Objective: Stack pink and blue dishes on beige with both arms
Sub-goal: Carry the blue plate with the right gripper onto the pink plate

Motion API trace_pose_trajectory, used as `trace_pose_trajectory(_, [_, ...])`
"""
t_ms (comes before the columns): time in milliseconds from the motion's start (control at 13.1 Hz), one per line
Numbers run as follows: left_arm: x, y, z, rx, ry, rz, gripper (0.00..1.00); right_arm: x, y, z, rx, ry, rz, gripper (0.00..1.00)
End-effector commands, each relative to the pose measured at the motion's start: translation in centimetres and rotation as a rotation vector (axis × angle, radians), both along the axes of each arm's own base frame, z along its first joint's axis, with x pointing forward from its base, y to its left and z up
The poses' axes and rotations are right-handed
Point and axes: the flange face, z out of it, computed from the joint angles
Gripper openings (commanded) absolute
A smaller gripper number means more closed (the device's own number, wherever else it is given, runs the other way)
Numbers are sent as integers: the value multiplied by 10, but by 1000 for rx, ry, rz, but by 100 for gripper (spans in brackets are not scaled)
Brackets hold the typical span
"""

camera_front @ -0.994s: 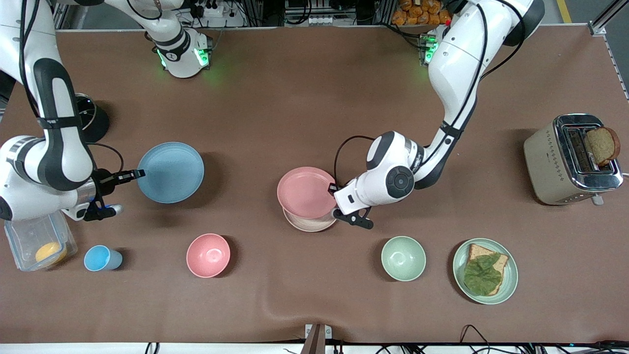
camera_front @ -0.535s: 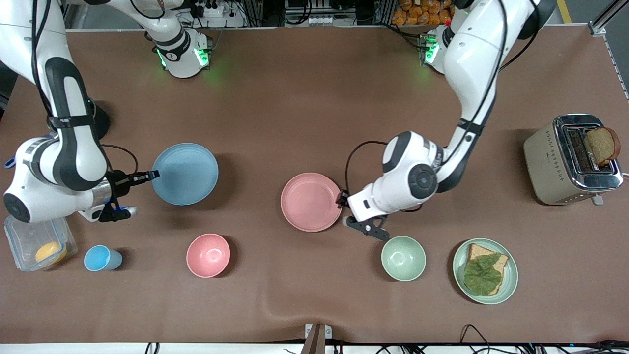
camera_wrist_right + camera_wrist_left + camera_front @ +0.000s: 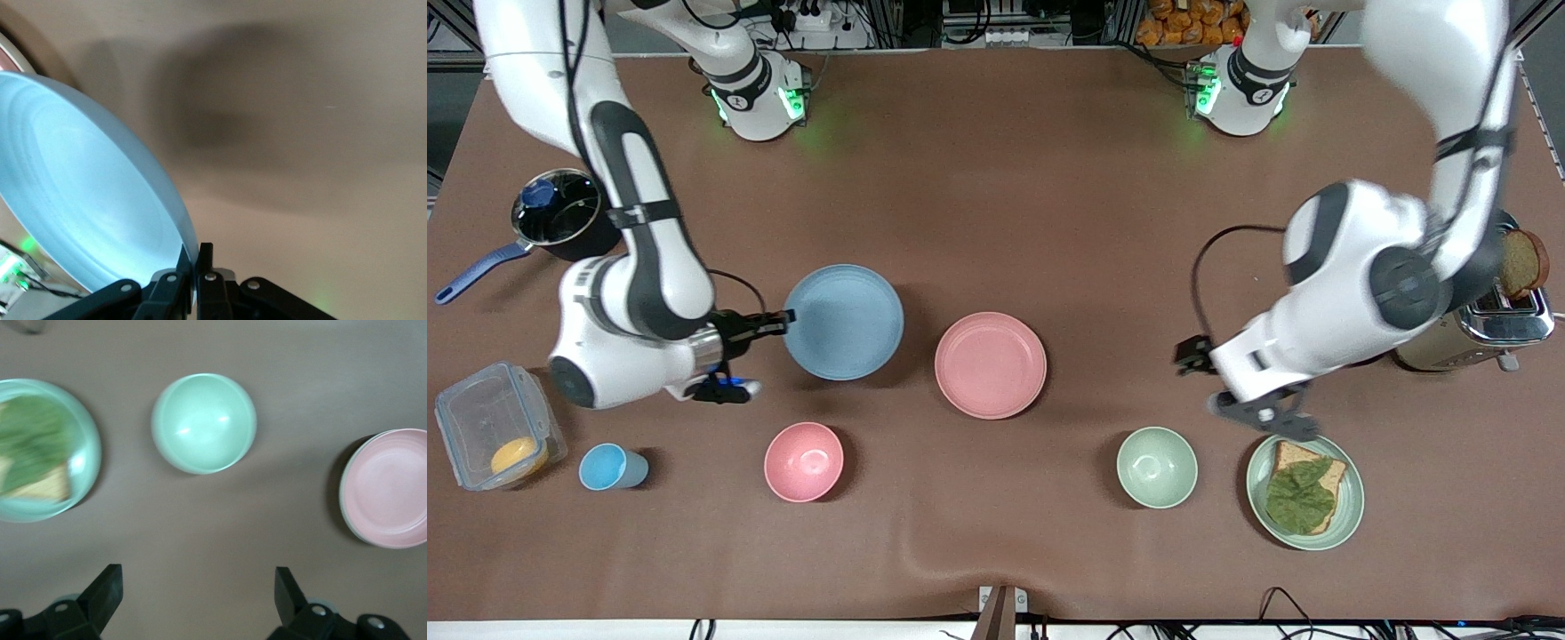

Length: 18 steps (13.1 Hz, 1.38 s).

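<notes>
My right gripper is to set the blue plate, now held just above the table, down flat on top of the pink plate (image 3: 989, 364).
The pink plate (image 3: 991, 364) lies flat at mid-table on the beige plate. In the front view the beige plate is hidden under it. In the left wrist view a thin pale rim of the beige plate (image 3: 342, 510) shows below the pink plate (image 3: 390, 487). My right gripper (image 3: 783, 316) is shut on the rim of the blue plate (image 3: 843, 322) and holds it just above the table beside the pink plate. The right wrist view shows the blue plate (image 3: 87, 193) tilted, with the right gripper (image 3: 194, 257) clamped on its edge. My left gripper (image 3: 1190, 354) (image 3: 193, 600) is open, holds nothing, and is over bare table.
Nearer the front camera stand a pink bowl (image 3: 803, 460), a blue cup (image 3: 609, 467), a green bowl (image 3: 1157, 467) and a green plate with bread and a leaf (image 3: 1305, 489). A toaster (image 3: 1467, 307) is at the left arm's end. A pot (image 3: 560, 213) and a clear container (image 3: 494, 436) are at the right arm's end.
The left gripper let go of the pink plate, which now rests on the beige one, and drew back toward the toaster. The right arm carried the blue plate closer to the pink plate.
</notes>
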Motion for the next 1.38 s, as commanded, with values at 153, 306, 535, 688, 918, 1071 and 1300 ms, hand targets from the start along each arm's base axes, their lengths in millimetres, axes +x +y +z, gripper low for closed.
trace_pose_trajectory(153, [-39,46,85,48,-45,63,100,10,96,-12,-32,-13,-106,0])
trace_pose_trajectory(306, [-61,94,101,80,-47,169,100,6,129,-17,-32,-49,-121,0])
trace_pose_trajectory(535, [-95,146,103,77,-61,241,100,-1,169,-23,7,-92,-142,0])
trace_pose_trajectory(688, [-87,144,104,88,-60,234,100,-1,187,-28,37,-113,-167,0])
trace_pose_trajectory(918, [-82,146,108,87,-69,233,100,-2,194,-42,32,-113,-168,0])
trace_pose_trajectory(1071, [-82,145,108,75,-64,236,100,-1,194,-50,26,-120,-176,0])
trace_pose_trajectory(1300, [-82,142,105,50,-47,237,100,-2,199,-52,26,-140,-172,100])
